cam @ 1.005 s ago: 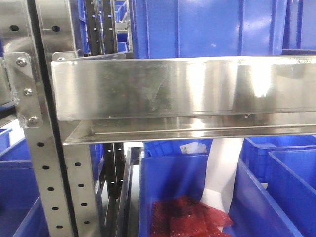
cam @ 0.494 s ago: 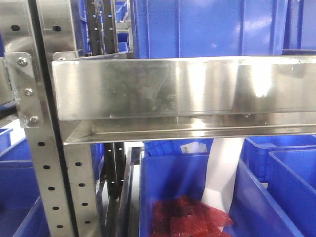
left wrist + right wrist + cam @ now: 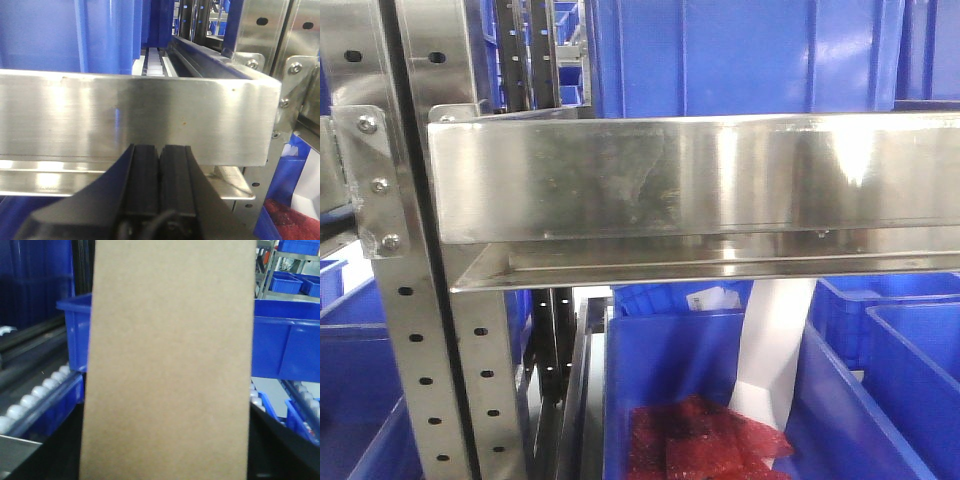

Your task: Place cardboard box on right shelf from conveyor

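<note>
Next, my right gripper lets go of the cardboard box behind the shelf's shiny steel edge [image 3: 809,95], where it is to sit in front of the tall blue bin.
The cardboard box [image 3: 170,355], plain tan and upright, fills the middle of the right wrist view. My right gripper [image 3: 167,450] is shut on it, with dark fingers [image 3: 282,445] showing at its lower sides. The right shelf [image 3: 700,180] spans the front view as a shiny steel lip beside a perforated upright [image 3: 410,330]. My left gripper [image 3: 159,155] is shut and empty, its black pads pressed together just in front of a steel shelf lip [image 3: 135,115]. The conveyor is out of view.
Blue plastic bins [image 3: 740,55] stand on the shelf, and others [image 3: 670,380] sit below it, one holding red packets [image 3: 705,445]. Behind the box are a blue bin [image 3: 285,350] and a roller track [image 3: 30,395]. A bolted bracket [image 3: 292,85] is at the left of the front view.
The front view has drifted very slightly, so the shelf sits a few pixels further right. Nothing else visibly differs.
</note>
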{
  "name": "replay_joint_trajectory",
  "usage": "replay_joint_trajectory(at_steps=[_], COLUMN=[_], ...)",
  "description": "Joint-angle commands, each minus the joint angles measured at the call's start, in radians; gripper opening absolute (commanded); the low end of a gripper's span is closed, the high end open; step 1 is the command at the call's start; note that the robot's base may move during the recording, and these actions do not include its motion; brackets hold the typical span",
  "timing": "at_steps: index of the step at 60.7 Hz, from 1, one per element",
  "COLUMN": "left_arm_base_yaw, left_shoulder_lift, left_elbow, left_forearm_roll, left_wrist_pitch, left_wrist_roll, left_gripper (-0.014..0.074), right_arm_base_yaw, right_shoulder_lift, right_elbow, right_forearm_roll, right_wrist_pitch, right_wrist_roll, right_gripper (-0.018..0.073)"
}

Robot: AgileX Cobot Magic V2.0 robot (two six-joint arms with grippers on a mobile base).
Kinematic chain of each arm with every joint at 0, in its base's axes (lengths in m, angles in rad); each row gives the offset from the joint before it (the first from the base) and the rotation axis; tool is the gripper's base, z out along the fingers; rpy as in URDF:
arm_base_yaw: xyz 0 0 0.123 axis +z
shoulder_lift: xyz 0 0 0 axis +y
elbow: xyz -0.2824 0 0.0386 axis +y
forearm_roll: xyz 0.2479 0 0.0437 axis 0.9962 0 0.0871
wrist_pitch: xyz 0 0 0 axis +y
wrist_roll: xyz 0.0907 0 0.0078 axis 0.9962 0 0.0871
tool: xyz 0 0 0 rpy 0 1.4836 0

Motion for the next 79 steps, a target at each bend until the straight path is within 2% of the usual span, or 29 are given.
replay_joint_trajectory(at_steps=[1,7,12,14,17,25,35,40,62,71,79], left_arm_base_yaw=[-0.001,-0.001,-0.001,-0.001,-0.001,-0.001,-0.001,-0.001,-0.001,-0.001,-0.001], left_shoulder_lift=[-0.013,-0.013,-0.013,-0.013,-0.013,-0.013,-0.013,-0.013,-0.013,-0.013,-0.013], left_elbow=[0.008,0.008,0.008,0.008,0.008,0.008,0.008,0.008,0.008,0.008,0.008], left_forearm_roll=[-0.006,-0.006,-0.006,-0.006,-0.006,-0.006,-0.006,-0.006,-0.006,-0.006,-0.006], left_wrist_pitch=[-0.085,-0.085,-0.085,-0.085,-0.085,-0.085,-0.085,-0.085,-0.085,-0.085,-0.085], left_wrist_roll=[0.000,0.000,0.000,0.000,0.000,0.000,0.000,0.000,0.000,0.000,0.000], left_gripper=[-0.0116,-0.0116,-0.0116,-0.0116,-0.0116,-0.0116,-0.0116,-0.0116,-0.0116,-0.0116,-0.0116], right_arm_base_yaw=[0.019,0.067,0.114,0.129,0.155,0.179,0.179,0.167,0.058,0.054,0.054], right_shoulder_lift=[0.127,0.245,0.339,0.371,0.431,0.537,0.656,0.707,0.918,0.985,1.022], right_elbow=[-0.072,-0.122,-0.164,-0.178,-0.200,-0.210,-0.210,-0.210,-0.210,-0.210,-0.209], right_forearm_roll=[0.000,0.000,0.000,0.000,-0.002,-0.006,-0.006,-0.006,-0.005,-0.005,-0.005], right_wrist_pitch=[-0.148,-0.170,-0.170,-0.170,-0.171,-0.187,-0.240,-0.283,-0.497,-0.564,-0.569], right_wrist_roll=[-0.119,-0.261,-0.426,-0.496,-0.662,-0.993,-1.278,-1.330,-1.331,-1.330,-1.329], right_gripper=[0.0217,0.0217,0.0217,0.0217,0.0217,0.0217,0.0217,0.0217,0.0213,0.0213,0.0213])
